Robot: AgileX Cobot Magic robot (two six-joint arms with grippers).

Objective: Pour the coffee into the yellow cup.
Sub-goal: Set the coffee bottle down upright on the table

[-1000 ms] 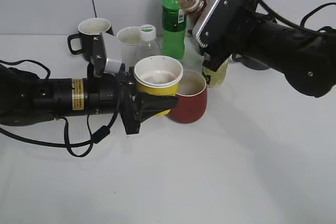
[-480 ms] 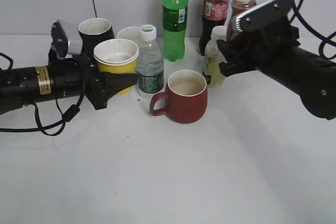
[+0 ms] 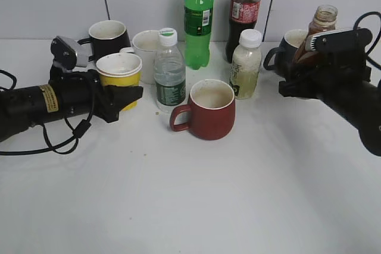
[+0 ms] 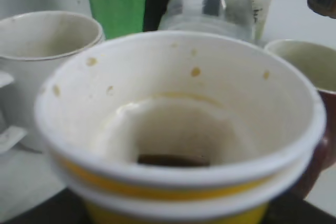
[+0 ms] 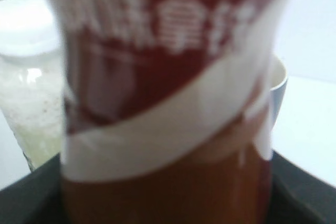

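Note:
The robot's left gripper needs to release the yellow cup on the table (image 3: pixel 131 122) in front of the white mug, near the water bottle.
The yellow cup (image 3: pixel 121 76) has a white rim and is held upright just above the table at the left, in front of the white mug. My left gripper (image 3: pixel 126 94) is shut on its lower wall. In the left wrist view the cup (image 4: pixel 178 129) fills the frame, with brown splashes on its white inside and a little dark liquid (image 4: pixel 170 159) at the bottom. My right gripper (image 3: pixel 299 77) is shut on the coffee bottle (image 3: pixel 320 23), upright and uncapped at the far right. The bottle's brown body and white swirl (image 5: pixel 168 103) fill the right wrist view.
A red mug (image 3: pixel 208 111) stands in the middle. Behind it stand a water bottle (image 3: pixel 169 69), a green bottle (image 3: pixel 197 19), a cola bottle (image 3: pixel 244 10) and a small pale bottle (image 3: pixel 246 63). A white mug (image 3: pixel 143 46) and black mug (image 3: pixel 107 35) stand back left; a dark mug (image 3: pixel 290 43) stands by the right gripper.
My left gripper has carried the yellow cup from above the red mug back to the left and lower. My right gripper has swung the coffee bottle from tilted near the middle to upright at the right.

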